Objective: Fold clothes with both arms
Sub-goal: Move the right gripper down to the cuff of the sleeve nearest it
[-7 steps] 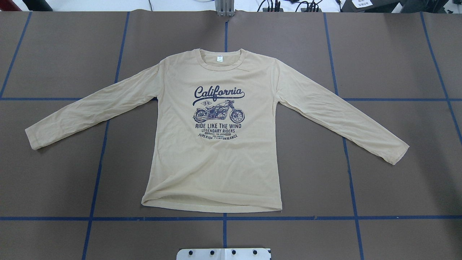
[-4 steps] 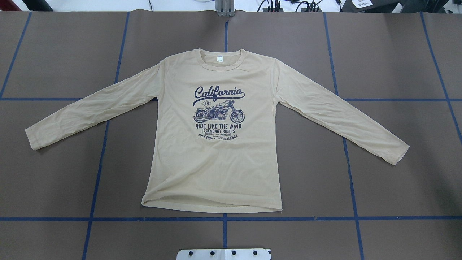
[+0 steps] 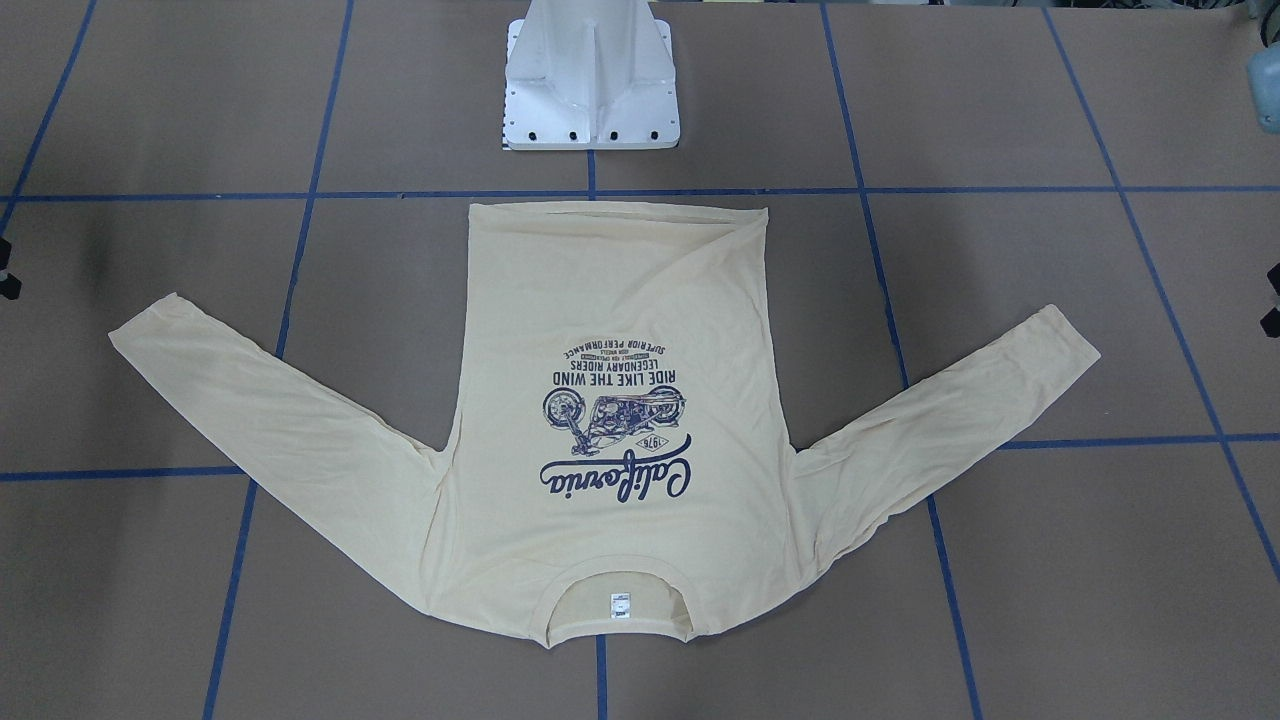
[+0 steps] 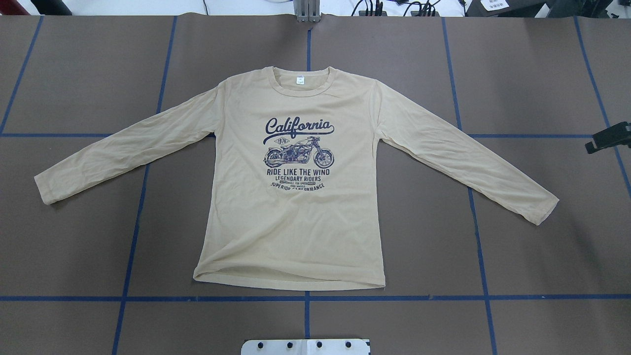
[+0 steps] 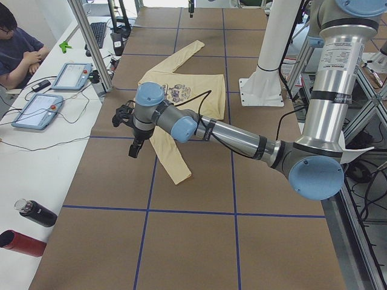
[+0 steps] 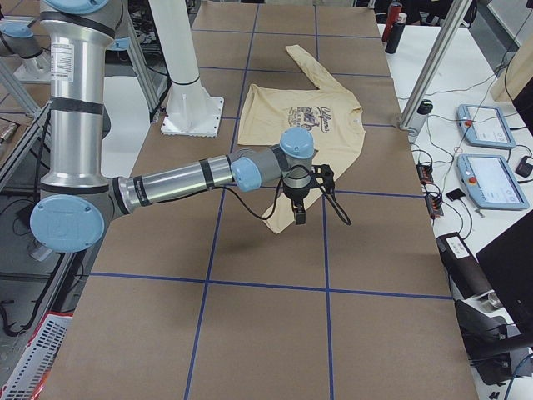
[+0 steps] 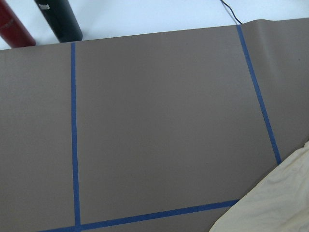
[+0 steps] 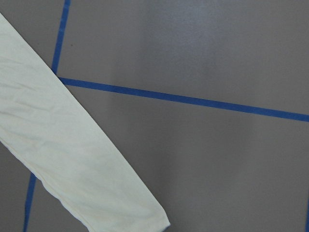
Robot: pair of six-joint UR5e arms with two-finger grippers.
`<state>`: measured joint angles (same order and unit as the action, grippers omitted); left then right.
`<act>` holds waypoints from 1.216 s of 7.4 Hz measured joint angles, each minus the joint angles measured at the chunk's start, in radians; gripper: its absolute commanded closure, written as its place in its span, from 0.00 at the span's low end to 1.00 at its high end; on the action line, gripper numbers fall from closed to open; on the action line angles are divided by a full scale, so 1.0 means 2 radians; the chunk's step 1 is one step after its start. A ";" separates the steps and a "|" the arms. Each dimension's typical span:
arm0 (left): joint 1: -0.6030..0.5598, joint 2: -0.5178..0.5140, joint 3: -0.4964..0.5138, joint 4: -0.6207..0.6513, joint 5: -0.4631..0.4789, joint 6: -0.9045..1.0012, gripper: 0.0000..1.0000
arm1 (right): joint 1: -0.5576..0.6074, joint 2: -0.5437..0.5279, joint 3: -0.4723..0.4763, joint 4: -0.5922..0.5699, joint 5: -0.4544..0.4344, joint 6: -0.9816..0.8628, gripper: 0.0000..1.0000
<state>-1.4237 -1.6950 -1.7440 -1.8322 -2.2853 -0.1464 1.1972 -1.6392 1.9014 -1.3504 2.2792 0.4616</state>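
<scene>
The robot's right gripper goes next to the T-shirt's nearest sleeve, to close on the far corner of the sleeve's cuff (image 3: 116, 332) (image 8: 166, 224), toward the collar side.
The pale cream-yellow long-sleeved T-shirt (image 4: 296, 222) lies flat and face up, sleeves spread, collar on the far side; it also shows in the front view (image 3: 610, 300). My right gripper (image 4: 609, 138) just enters at the overhead view's right edge, above the table beyond the right cuff (image 4: 542, 207); the right wrist view shows that sleeve (image 8: 72, 154). My left gripper (image 5: 133, 150) hangs above the table beside the left sleeve end (image 5: 175, 172); the left wrist view catches a corner of the sleeve (image 7: 275, 203). Both grippers' jaws are open; nothing is held.
The white pedestal base (image 3: 590, 90) stands at the table's near edge. Blue tape lines (image 4: 305, 298) cross the brown table. A red bottle (image 5: 21, 241) and a black bottle (image 5: 36, 214) stand beyond the far edge, near its left corner. Tablets (image 5: 36, 109) and an operator (image 5: 18, 48) are alongside.
My right gripper has come into the overhead view at its right edge. The shirt has not moved.
</scene>
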 measured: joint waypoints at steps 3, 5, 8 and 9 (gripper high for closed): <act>0.000 0.005 0.002 0.004 -0.002 0.019 0.00 | -0.087 -0.036 -0.033 0.188 -0.067 0.195 0.06; 0.000 0.010 0.000 0.003 -0.003 0.019 0.00 | -0.133 -0.052 -0.063 0.275 -0.124 0.279 0.09; -0.001 0.012 -0.001 0.002 -0.003 0.020 0.00 | -0.153 -0.036 -0.166 0.408 -0.152 0.296 0.43; -0.001 0.012 -0.001 0.002 -0.003 0.020 0.00 | -0.153 -0.036 -0.173 0.418 -0.151 0.297 0.45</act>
<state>-1.4250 -1.6703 -1.7461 -1.8285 -2.2921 -0.1074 0.8909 -1.7112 1.5557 -0.5147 1.9775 1.0547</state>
